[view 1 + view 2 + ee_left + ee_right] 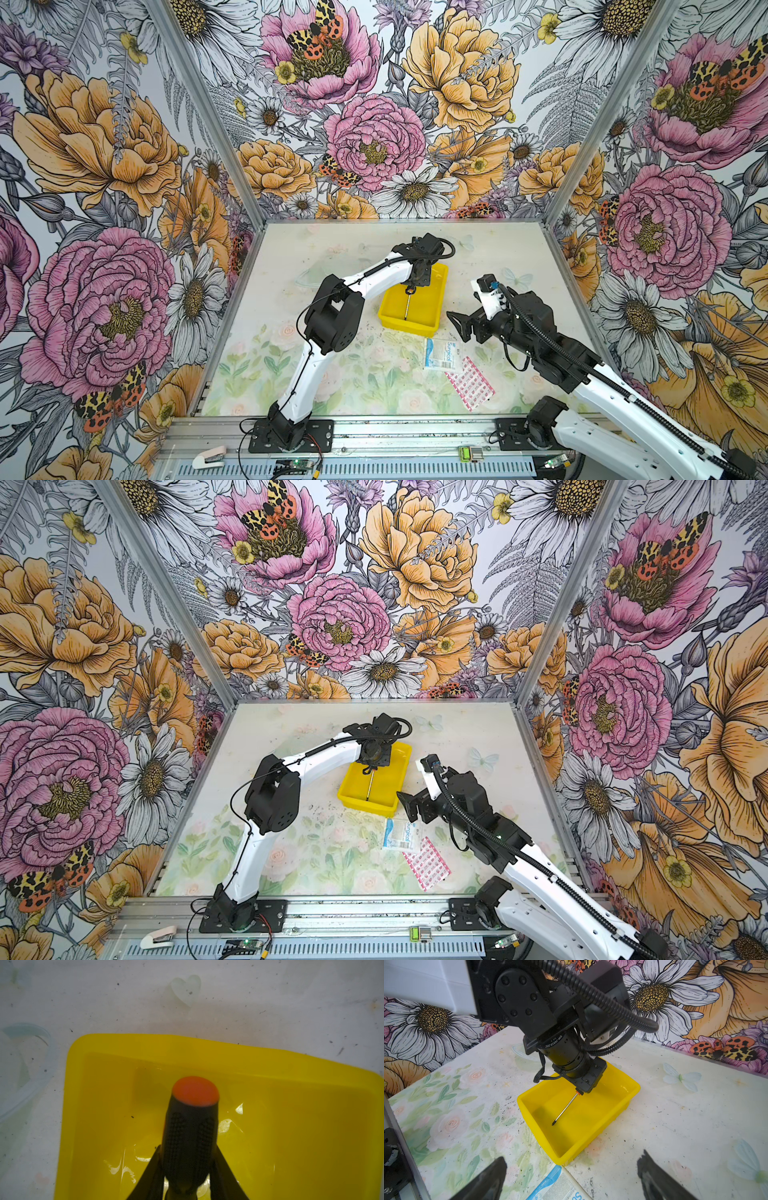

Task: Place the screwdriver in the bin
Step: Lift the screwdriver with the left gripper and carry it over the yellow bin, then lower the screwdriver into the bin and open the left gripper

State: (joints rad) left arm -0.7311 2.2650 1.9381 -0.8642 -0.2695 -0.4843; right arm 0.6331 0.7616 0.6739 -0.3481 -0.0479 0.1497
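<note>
Next, my left gripper lets go of the screwdriver so it lies lengthwise on the middle of the yellow bin's bottom (410, 297) (185, 1168).
The screwdriver (408, 305) hangs tilted over the yellow bin (407, 325), with my left gripper (417, 282) shut on its black handle. Its thin shaft (564, 1109) slants down inside the bin (604, 1136), and the tip sits close to the floor. In the left wrist view, the orange-capped handle (190, 1136) is clamped between both fingers (153, 1167) above the bin (187, 1045). Both top views show the same hold (374, 764). My right gripper (457, 326) stands open and empty just right of the bin's near corner, its fingers (494, 1172) wide apart.
A white and blue packet (441, 353) lies in front of the bin, and a pink patterned packet (469, 382) lies beside it. A small white stapler (208, 460) rests on the front rail. Flowered walls close in three sides of the table.
</note>
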